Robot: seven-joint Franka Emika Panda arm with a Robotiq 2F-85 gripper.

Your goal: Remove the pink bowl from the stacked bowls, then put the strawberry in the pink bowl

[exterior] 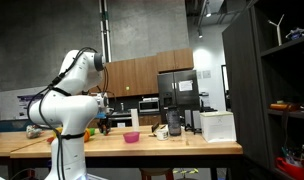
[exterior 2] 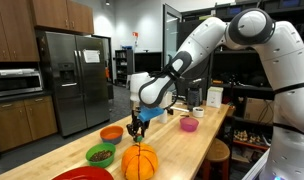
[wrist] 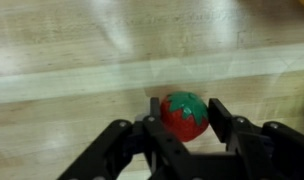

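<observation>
Next, my gripper releases the strawberry on the bottom of the empty pink bowl [exterior: 131, 136] that stands by itself on the table. The strawberry now hangs just above the wooden table.
The strawberry [wrist: 184, 114], red with a green top, sits between my gripper's [wrist: 182, 118] two black fingers in the wrist view, and both fingers press against its sides. In an exterior view the gripper [exterior 2: 138, 128] hangs just above the wooden table, pointing down, between the orange bowl [exterior 2: 112, 133] and the orange ball [exterior 2: 139, 162]. The pink bowl [exterior 2: 189, 124] stands alone on the table, well beyond the gripper. It also shows in an exterior view [exterior: 132, 137] to the right of the arm, upright and empty.
A bowl with green rim [exterior 2: 100, 154] and a red bowl [exterior 2: 82, 175] stand near the orange ball. A white box [exterior: 218, 126] and dark appliances [exterior: 173, 123] stand at the table's far end. Bare wood lies between gripper and pink bowl.
</observation>
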